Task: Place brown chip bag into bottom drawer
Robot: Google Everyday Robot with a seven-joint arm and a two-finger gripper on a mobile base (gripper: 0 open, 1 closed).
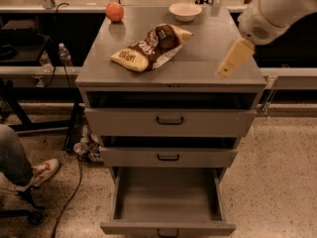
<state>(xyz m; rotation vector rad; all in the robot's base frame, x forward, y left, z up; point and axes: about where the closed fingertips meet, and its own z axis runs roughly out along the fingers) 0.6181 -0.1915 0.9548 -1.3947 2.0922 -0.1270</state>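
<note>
The robot's gripper should next move to the brown chip bag's end (178,34) nearest the white bowl and close there.
The brown chip bag (151,47) lies flat on top of the grey cabinet (208,63), left of centre, dark brown and pale yellow with white lettering. The bottom drawer (168,197) is pulled out toward me and its inside is bare; its small black handle sits at the front edge. The two drawers above it stand slightly ajar. My gripper (231,60) hangs from the white arm (277,9) at the upper right, over the right part of the cabinet top, well to the right of the bag and holding nothing.
An orange-red ball (114,11) and a small white bowl (185,11) stand at the back of the cabinet top. A person's leg and shoe (42,170) are on the floor at the left, with a cable and a water bottle (64,56) nearby.
</note>
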